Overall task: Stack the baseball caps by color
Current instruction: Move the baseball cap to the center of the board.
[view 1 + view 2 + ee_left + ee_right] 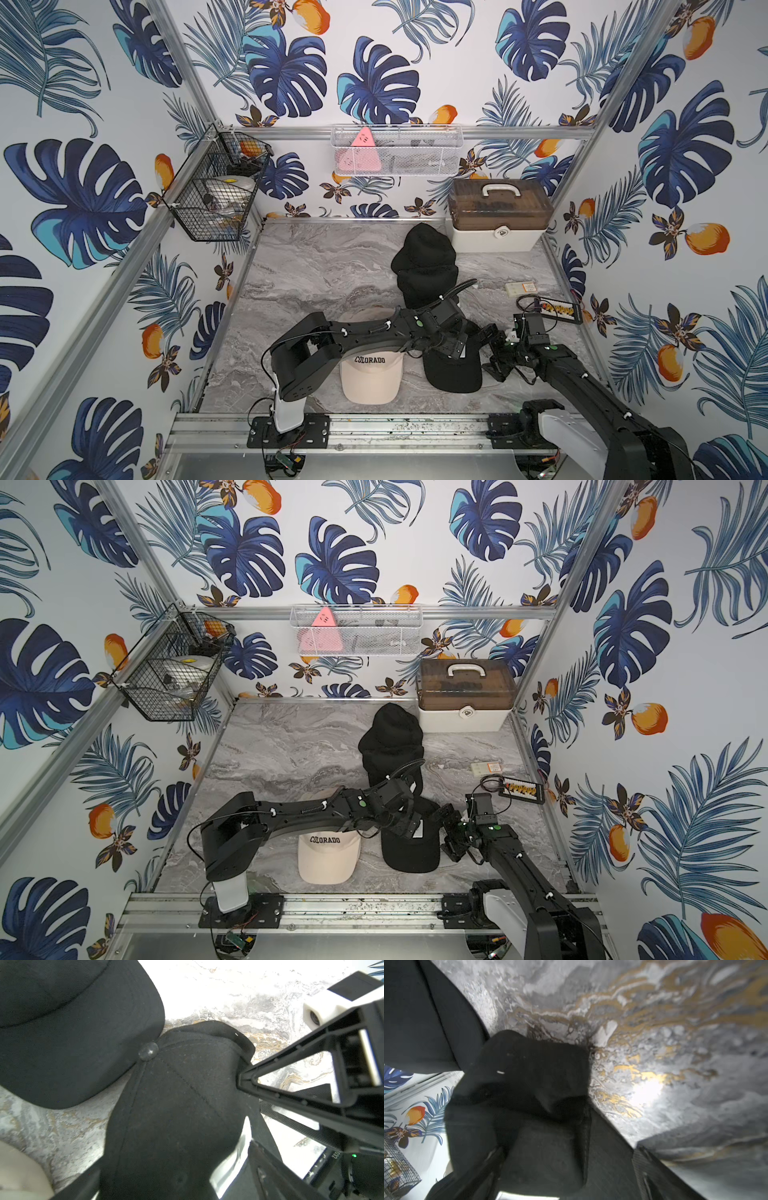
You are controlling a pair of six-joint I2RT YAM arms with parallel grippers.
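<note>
Next, I move my left gripper to the nearer piled black cap and close on that cap's side [400, 270] facing the black wire basket.
A black baseball cap [453, 374] [409, 854] lies at the front of the marble table, a small white tag [417, 829] on it. My left gripper [451, 347] [172, 1167] is open and straddles its crown [176, 1095]. My right gripper [496, 353] [564, 1151] is open at the cap's right, with black fabric [529, 1084] between its wide-apart fingers. One right finger [291, 1076] touches the cap's back rim. More black caps [424, 266] lie piled behind, a brim [72, 1032] just short of the front cap's button. A cream "COLORADO" cap [371, 378] lies left, partly under my left arm.
A brown-lidded white case [498, 216] stands at the back right. A black wire basket [216, 195] and a white mesh basket [395, 151] hang on the walls. A small card [521, 287] and a black connector strip [559, 309] lie at the right edge.
</note>
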